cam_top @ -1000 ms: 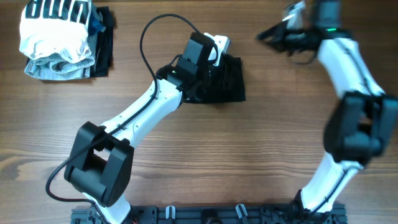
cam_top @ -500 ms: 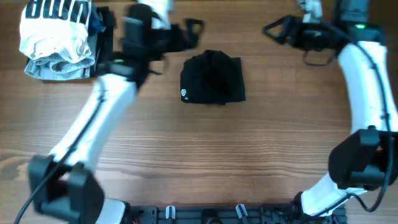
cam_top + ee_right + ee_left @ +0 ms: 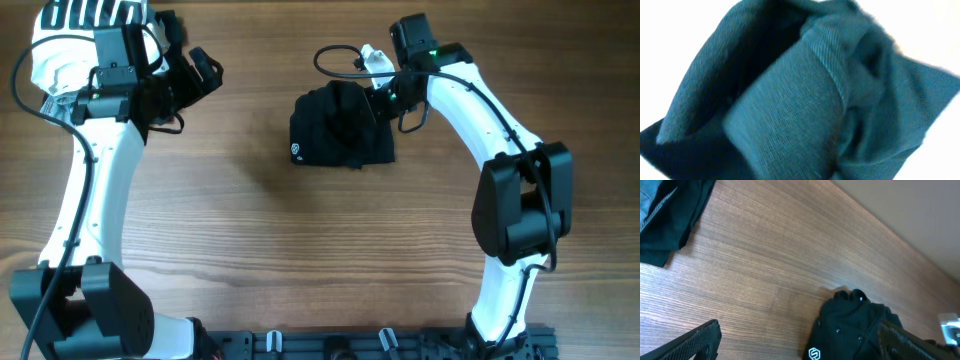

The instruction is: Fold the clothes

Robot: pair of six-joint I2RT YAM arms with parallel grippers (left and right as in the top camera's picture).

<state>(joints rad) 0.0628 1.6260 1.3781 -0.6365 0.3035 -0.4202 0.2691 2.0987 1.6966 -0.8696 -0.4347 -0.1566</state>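
Observation:
The black garment's middle fold [image 3: 353,113], away from the white logo and close to where my right gripper is now, will be gripped by my left gripper.
A folded black garment [image 3: 335,128] with a small white logo lies on the wooden table at the top centre. It also shows in the left wrist view [image 3: 850,327]. My left gripper [image 3: 197,72] is open and empty, raised above the table between the clothes pile and the black garment; its two fingers [image 3: 799,332] frame the bottom of the left wrist view. My right gripper [image 3: 385,98] is down on the garment's upper right part. The right wrist view is filled with dark fabric [image 3: 790,105], and its fingers are hidden.
A pile of clothes [image 3: 88,60], white and grey over black, sits at the table's top left corner. Its dark edge shows in the left wrist view [image 3: 670,220]. A cable [image 3: 335,55] loops by the right wrist.
My left arm has left the black garment and swung left toward the pile. My right arm has come down from the top right onto the garment.

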